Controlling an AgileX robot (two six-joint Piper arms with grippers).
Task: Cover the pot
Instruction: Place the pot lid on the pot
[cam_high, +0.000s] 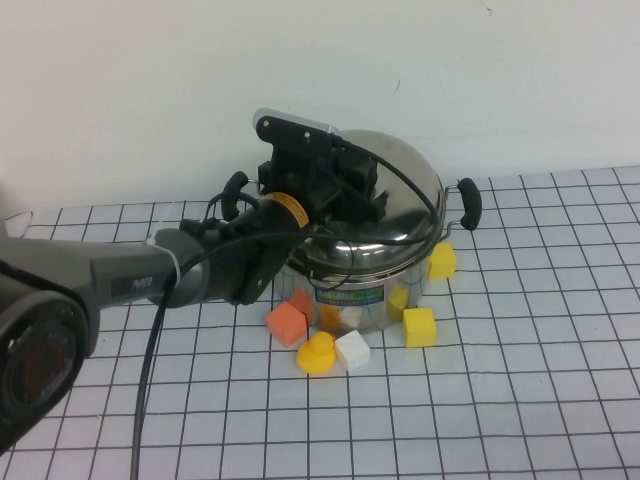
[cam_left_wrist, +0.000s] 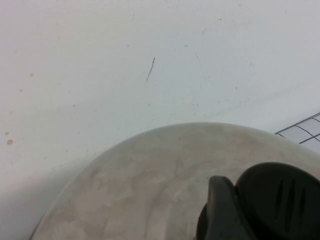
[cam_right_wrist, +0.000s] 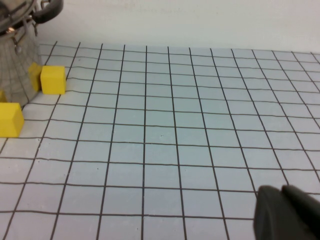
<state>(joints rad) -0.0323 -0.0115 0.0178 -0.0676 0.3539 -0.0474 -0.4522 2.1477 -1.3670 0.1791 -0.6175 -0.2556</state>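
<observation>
The robot's left gripper needs to release the domed steel lid flat on the pot's rim (cam_high: 356, 222), between the black side handles.
The pot (cam_high: 350, 300) is shiny steel with a small label on its wall and black side handles (cam_high: 470, 203). It stands at the back middle of the grid mat. The domed steel lid (cam_high: 405, 200) lies on it, tilted up toward the right. My left gripper (cam_high: 345, 188) is on top of the lid, shut on its black knob (cam_left_wrist: 280, 200); one finger (cam_left_wrist: 220, 210) presses against it. The pot's wall also shows in the right wrist view (cam_right_wrist: 15, 65). My right gripper (cam_right_wrist: 286, 212) is shut and empty, low over the mat to the right of the pot, out of the high view.
Small blocks lie round the pot's front: an orange one (cam_high: 287, 322), a yellow rounded one (cam_high: 317, 352), a white one (cam_high: 352, 348), and yellow cubes (cam_high: 419, 326) (cam_high: 441, 261). A white wall stands right behind the pot. Open grid mat (cam_high: 520, 400) lies to the front right.
</observation>
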